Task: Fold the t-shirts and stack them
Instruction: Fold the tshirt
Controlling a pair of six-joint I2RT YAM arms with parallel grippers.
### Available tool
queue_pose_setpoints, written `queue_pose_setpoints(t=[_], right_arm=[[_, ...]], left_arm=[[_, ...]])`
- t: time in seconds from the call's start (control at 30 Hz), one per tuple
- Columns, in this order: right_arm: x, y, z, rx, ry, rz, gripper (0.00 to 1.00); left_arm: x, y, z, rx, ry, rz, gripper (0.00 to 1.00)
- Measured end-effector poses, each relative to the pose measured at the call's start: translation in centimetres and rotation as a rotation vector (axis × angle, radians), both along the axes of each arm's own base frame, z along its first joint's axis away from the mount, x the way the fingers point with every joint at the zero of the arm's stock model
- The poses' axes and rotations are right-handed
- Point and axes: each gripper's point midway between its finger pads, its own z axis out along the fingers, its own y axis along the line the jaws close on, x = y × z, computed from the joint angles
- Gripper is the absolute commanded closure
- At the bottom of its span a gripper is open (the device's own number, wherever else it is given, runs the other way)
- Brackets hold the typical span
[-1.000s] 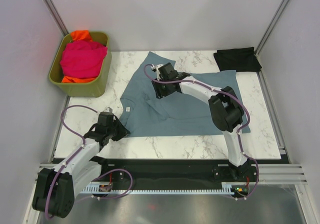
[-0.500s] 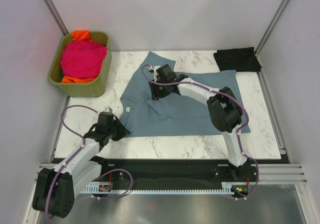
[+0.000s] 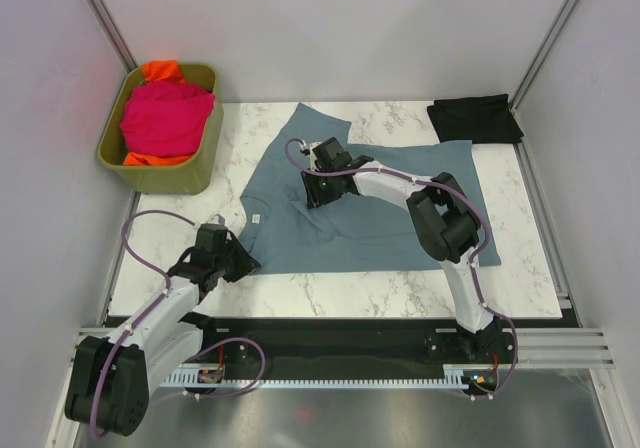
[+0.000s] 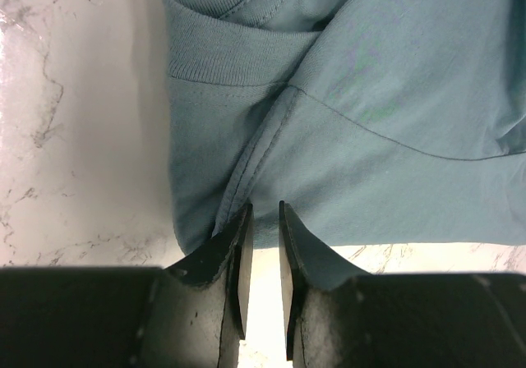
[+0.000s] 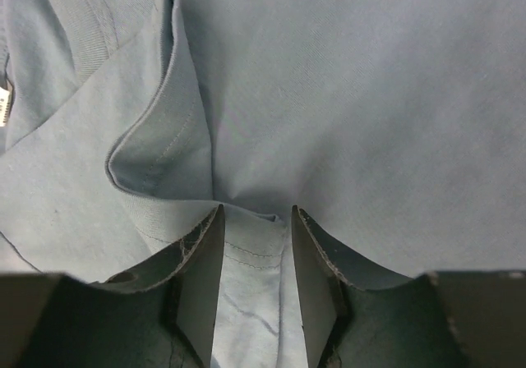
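Observation:
The sleeve's hem stands up in a fold on the t-shirt, so the robot's right gripper will take the hem's corner (image 5: 269,223) and spread the sleeve flat first.
A slate blue-grey t-shirt (image 3: 380,228) lies spread on the marble table, one sleeve folded over near its middle. My left gripper (image 3: 243,261) is at the shirt's near-left corner. In the left wrist view the jaws (image 4: 265,208) stand a narrow slit apart, just over the shirt's hem (image 4: 370,72). My right gripper (image 3: 312,193) rests on the shirt by the sleeve fold. In the right wrist view it (image 5: 256,212) is open, with the sleeve hem (image 5: 246,253) between its jaws. A folded black t-shirt (image 3: 474,118) lies at the far right. Magenta-pink (image 3: 165,116) and orange (image 3: 160,69) t-shirts sit in the bin.
The olive-green plastic bin (image 3: 200,173) stands at the far left, just off the table's corner. Grey walls and metal posts close in the back and sides. Bare marble (image 3: 330,288) shows between the shirt and the near edge.
My right gripper has slid a little down and left along the shirt toward the sleeve fold. The left arm has not moved.

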Motion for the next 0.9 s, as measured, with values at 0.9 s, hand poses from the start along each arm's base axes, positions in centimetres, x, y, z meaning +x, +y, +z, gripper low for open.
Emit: queue_pose_setpoints(t=[0.9], right_arm=[[2.3, -2.5, 4.6, -0.072, -0.167, -0.102, 0.90]], left_arm=[[0.0, 0.0, 0.0, 0.002, 0.000, 0.001, 0.75]])
